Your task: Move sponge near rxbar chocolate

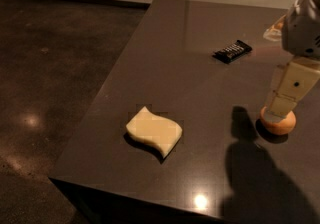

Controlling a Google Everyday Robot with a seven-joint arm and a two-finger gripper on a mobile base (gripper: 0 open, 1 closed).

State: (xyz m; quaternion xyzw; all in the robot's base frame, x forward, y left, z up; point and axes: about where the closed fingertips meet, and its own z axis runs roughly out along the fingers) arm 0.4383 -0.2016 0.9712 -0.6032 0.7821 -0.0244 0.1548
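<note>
The pale yellow sponge is next, and my gripper should go to it and close on its end nearer the orange fruit (172,131).
The pale yellow sponge (154,131) with wavy edges lies flat on the dark table (175,68), near its front left edge. The rxbar chocolate (232,51), a small black bar with pale lettering, lies further back and to the right. My gripper (281,108) hangs at the right side of the table, well right of the sponge and in front of the bar, its tip just above a round orange fruit (278,122).
The table's left and front edges drop to a dark polished floor (50,93). The arm's shadow falls on the front right of the table.
</note>
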